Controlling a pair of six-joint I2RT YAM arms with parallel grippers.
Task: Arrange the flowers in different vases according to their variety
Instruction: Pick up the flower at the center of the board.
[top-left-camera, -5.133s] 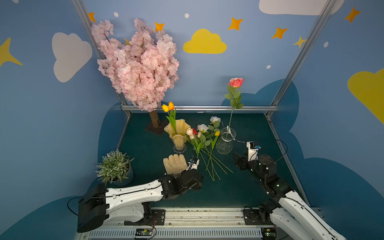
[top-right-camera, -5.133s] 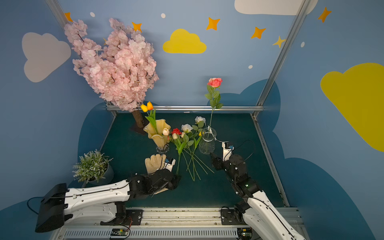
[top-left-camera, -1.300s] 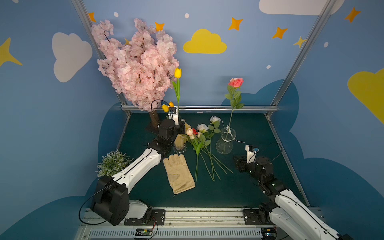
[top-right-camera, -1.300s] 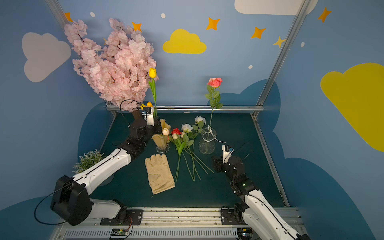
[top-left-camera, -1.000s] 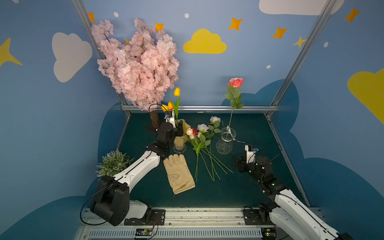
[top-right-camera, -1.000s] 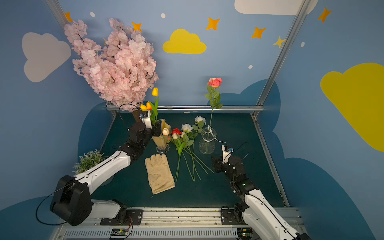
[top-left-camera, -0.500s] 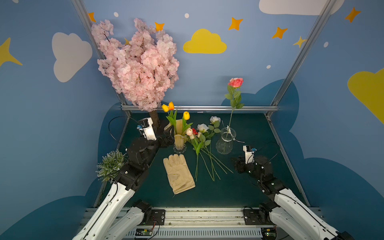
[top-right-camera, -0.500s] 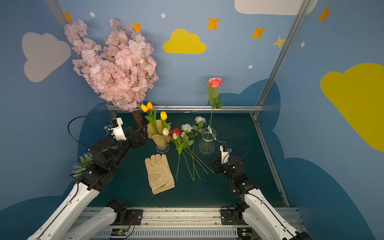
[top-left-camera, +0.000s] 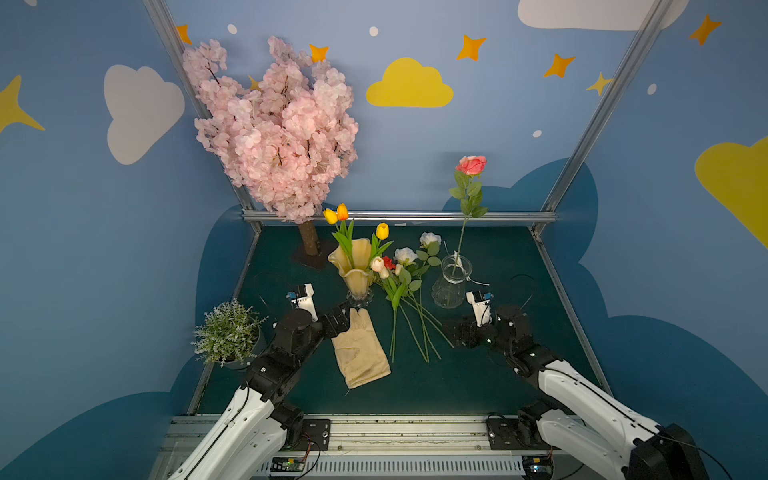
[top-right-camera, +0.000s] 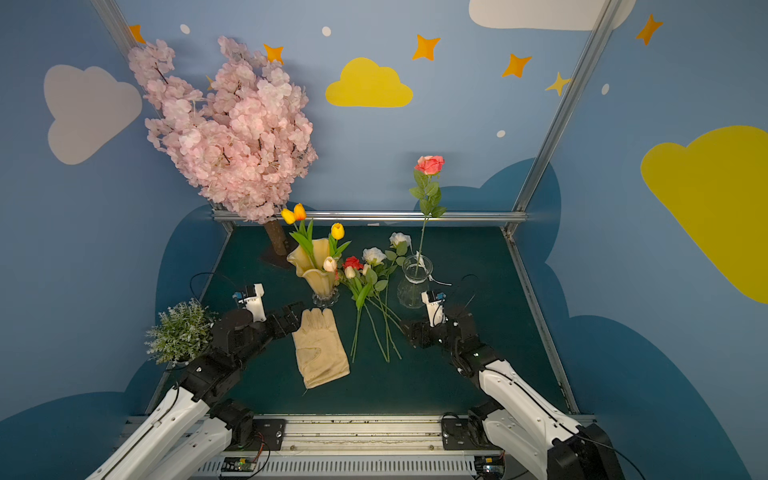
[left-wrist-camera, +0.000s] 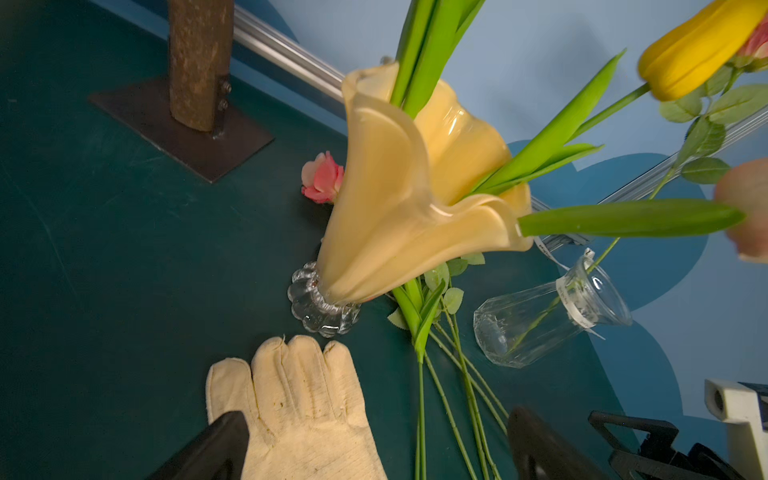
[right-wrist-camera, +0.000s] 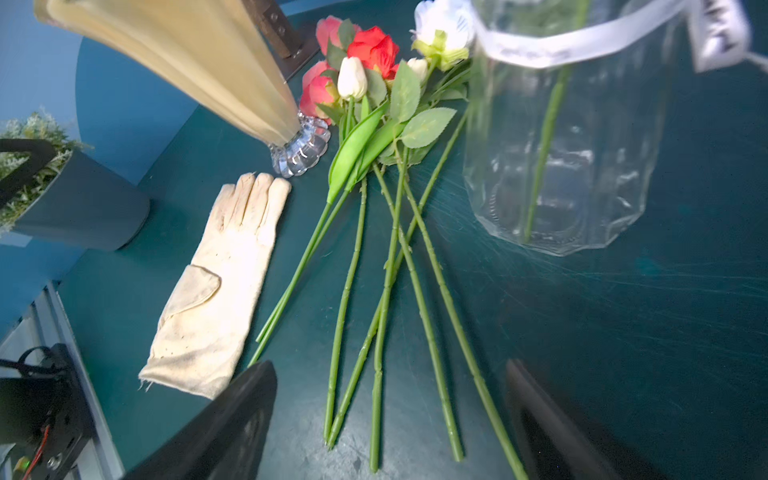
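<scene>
The white rose beside the cream tulips is next, and my right gripper should go to it and close on its stem (top-left-camera: 410, 294) (right-wrist-camera: 400, 164) just below the leaves.
The amber vase (top-left-camera: 355, 270) (left-wrist-camera: 399, 208) holds four tulips (top-left-camera: 337, 214), two yellow, one orange and one cream-pink. The clear glass vase (top-left-camera: 451, 282) (right-wrist-camera: 561, 145) holds one pink rose (top-left-camera: 471, 165). Several loose flowers (top-left-camera: 403, 299) (right-wrist-camera: 374, 104), roses and cream tulips, lie fanned on the table between the vases. My left gripper (top-left-camera: 343, 318) (left-wrist-camera: 376, 419) is open and empty, low over the glove's fingertips. My right gripper (top-left-camera: 455, 332) (right-wrist-camera: 390, 370) is open and empty, its jaws straddling the cut ends of the loose stems.
A cream glove (top-left-camera: 361, 353) (right-wrist-camera: 216, 282) lies in front of the amber vase. A small potted plant (top-left-camera: 226, 332) stands at the front left beside my left arm. The pink blossom tree (top-left-camera: 282, 133) stands at the back left on a dark base.
My left gripper lowered the yellow tulip into the amber vase, let go, and drew back down to the glove. My right gripper opened wider by the stem ends.
</scene>
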